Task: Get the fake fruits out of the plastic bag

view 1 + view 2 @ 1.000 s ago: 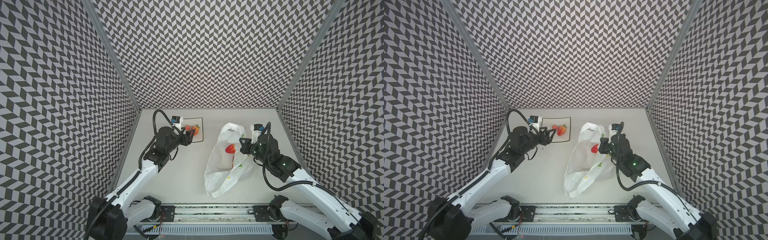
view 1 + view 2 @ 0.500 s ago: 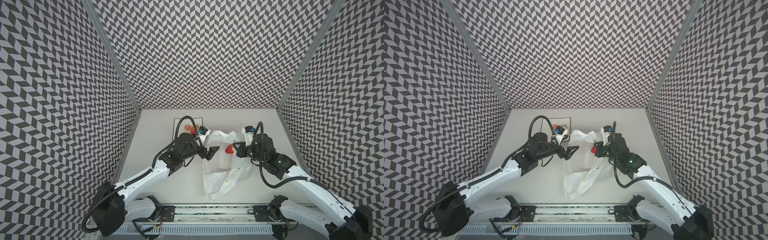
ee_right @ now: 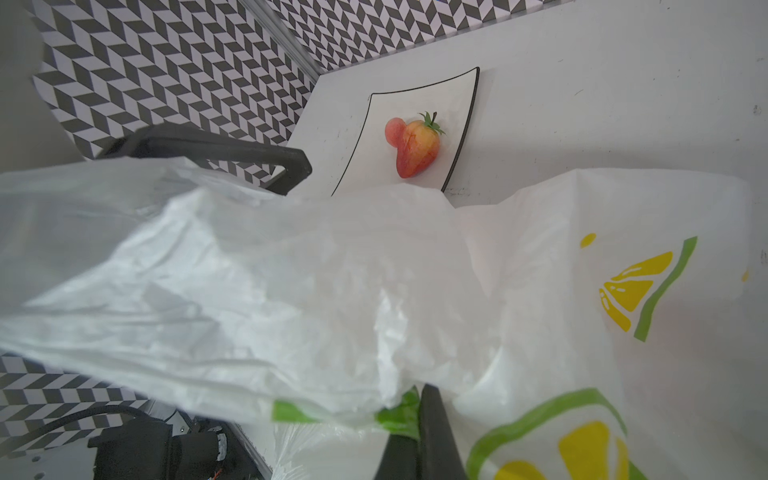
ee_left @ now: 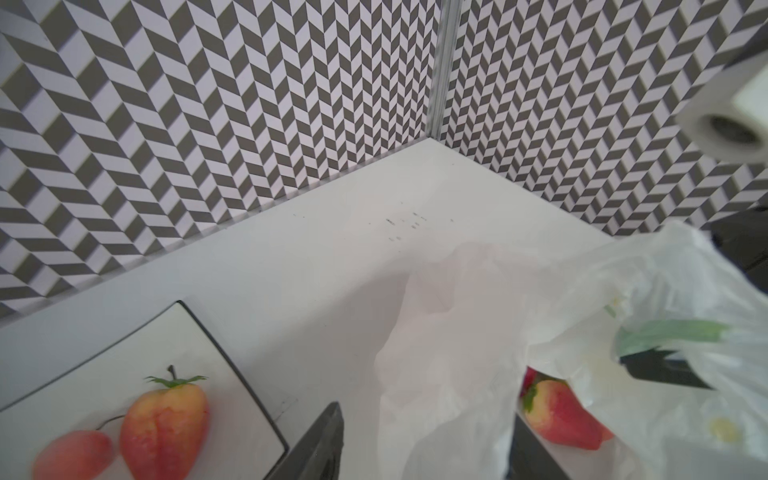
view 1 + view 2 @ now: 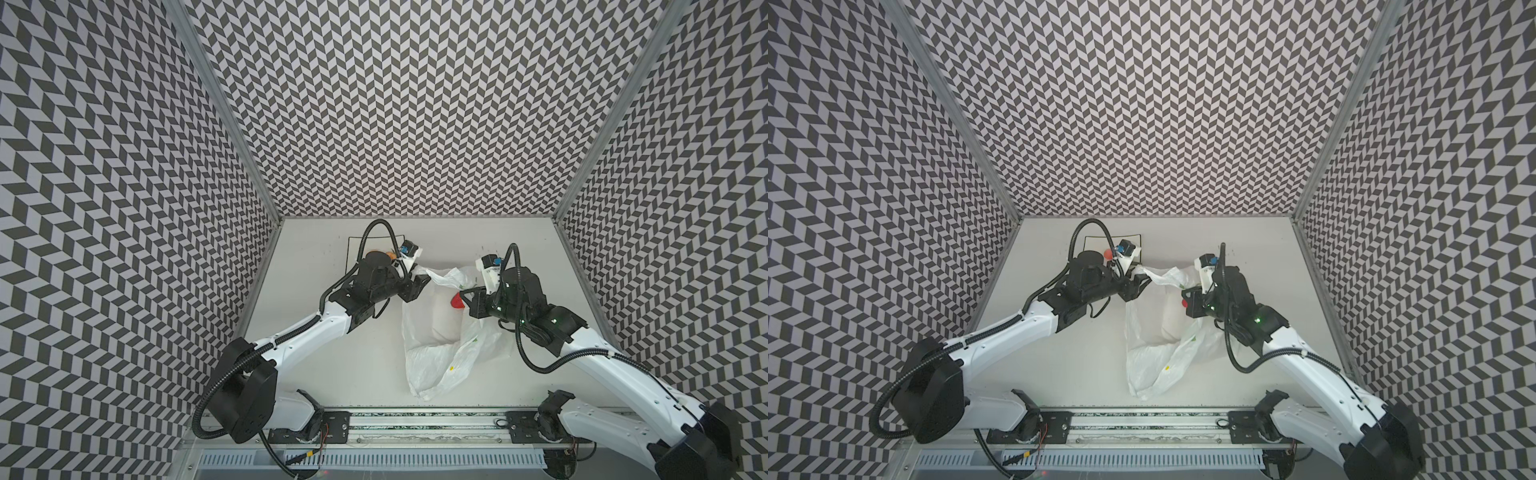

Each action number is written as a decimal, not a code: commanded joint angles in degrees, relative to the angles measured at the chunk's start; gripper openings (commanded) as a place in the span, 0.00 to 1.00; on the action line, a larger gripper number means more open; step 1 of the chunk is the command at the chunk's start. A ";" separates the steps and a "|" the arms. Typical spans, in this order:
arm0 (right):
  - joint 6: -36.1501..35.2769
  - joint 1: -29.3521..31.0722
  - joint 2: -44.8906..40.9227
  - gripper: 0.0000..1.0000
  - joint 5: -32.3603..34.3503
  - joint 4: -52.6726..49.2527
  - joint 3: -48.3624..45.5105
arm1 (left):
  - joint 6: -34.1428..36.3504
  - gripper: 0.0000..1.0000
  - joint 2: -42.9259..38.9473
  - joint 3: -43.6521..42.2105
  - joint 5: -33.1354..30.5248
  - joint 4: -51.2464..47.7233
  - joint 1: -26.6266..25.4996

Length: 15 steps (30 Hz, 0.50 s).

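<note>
The bag's rim hangs over the strawberry next to my right gripper, which already holds the bag's lemon-printed side (image 3: 560,436), so next my left gripper should close on the rim to help pull the bag's opening wider.
The white plastic bag (image 5: 436,332) (image 5: 1154,332) lies right of centre with its mouth held up. My right gripper (image 5: 464,293) (image 5: 1185,296) (image 3: 417,409) is shut on the bag's green-printed rim. A red strawberry (image 5: 457,301) (image 5: 1183,302) (image 4: 561,415) sits inside the open mouth. My left gripper (image 5: 419,282) (image 5: 1140,282) (image 4: 428,440) is at the mouth's opposite side. Its jaws stand apart with a fold of the bag (image 4: 457,353) between them. On the plate (image 4: 199,332) (image 3: 461,124) lie another strawberry (image 4: 164,424) (image 3: 417,145) and a small pinkish fruit (image 4: 72,455) (image 3: 392,129).
The black-rimmed plate (image 5: 353,249) (image 5: 1096,245) sits at the back, just behind my left wrist. Chevron-patterned walls close the table on three sides. A metal rail (image 5: 415,424) runs along the front edge.
My left arm has swung from the plate across to the bag's mouth, and its jaws have narrowed around the rim. My right gripper has kept its hold and drawn the rim slightly inward.
</note>
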 commanded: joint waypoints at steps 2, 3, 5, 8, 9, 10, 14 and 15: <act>-0.01 0.32 -0.02 0.08 1.18 -0.53 2.47 | 1.48 0.35 1.18 2.84 7.67 1.31 0.61; 0.46 0.34 -0.19 0.14 1.76 -1.33 2.92 | 1.43 0.30 1.26 3.03 8.28 1.49 0.59; 1.89 0.32 -1.10 0.29 3.29 -3.84 3.97 | 0.91 0.19 1.45 3.14 9.14 2.21 0.65; 4.44 0.32 -3.14 0.53 5.18 -9.53 5.45 | -0.35 0.06 1.42 2.82 9.85 3.17 0.65; 5.23 0.32 -3.94 0.60 5.71 -11.43 5.82 | -0.92 0.02 1.33 2.52 9.90 3.76 0.60; 6.36 0.32 -4.98 0.68 6.31 -13.69 6.19 | -1.59 0.00 1.20 2.11 9.83 4.48 0.64; 10.19 0.32 -8.67 0.83 7.36 -22.58 7.58 | -3.86 0.00 0.48 0.97 9.29 6.60 0.65; 10.82 0.32 -9.23 0.83 7.65 -24.57 7.89 | -4.35 0.00 0.42 0.65 9.20 6.95 0.65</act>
